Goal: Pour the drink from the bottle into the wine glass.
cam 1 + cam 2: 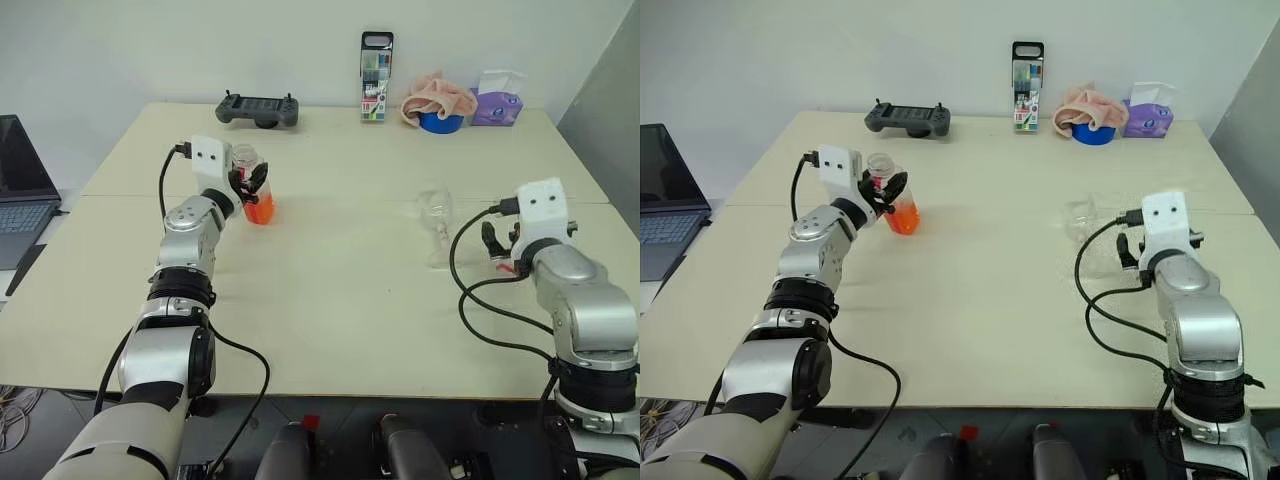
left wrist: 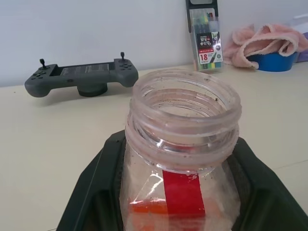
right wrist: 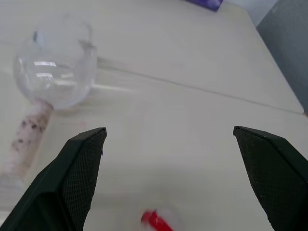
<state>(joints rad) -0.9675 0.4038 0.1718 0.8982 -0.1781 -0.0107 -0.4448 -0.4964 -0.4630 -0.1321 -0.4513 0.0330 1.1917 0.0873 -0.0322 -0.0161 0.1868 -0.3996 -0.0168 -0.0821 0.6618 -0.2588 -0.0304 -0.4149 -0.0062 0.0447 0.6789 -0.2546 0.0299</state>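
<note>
My left gripper is going to set the bottle, now held upright over the table, down on the bare table [image 1: 247, 218] in front of the grey game controller.
My left gripper [image 1: 252, 181] is shut on the bottle [image 2: 185, 120], held upright over the left part of the table [image 1: 330, 300]. The bottle's mouth has no cap on it. The drink [image 1: 259, 209], an orange liquid, fills only the bottle's lower part. The wine glass [image 1: 436, 215] lies on its side, clear and stemmed, right of the table's middle, with its bowl [image 3: 53, 67] off to one side of my right fingers. My right gripper [image 3: 168, 139] is open just right of the glass, touching nothing. A small blurred red-and-white piece [image 3: 155, 221] shows low between its fingers.
Along the table's far edge are a grey game controller [image 1: 258, 108], an upright marker case [image 1: 376, 77], a pink cloth over a blue bowl [image 1: 438, 102] and a purple tissue pack [image 1: 497, 104]. A laptop [image 1: 20, 190] sits left of the table.
</note>
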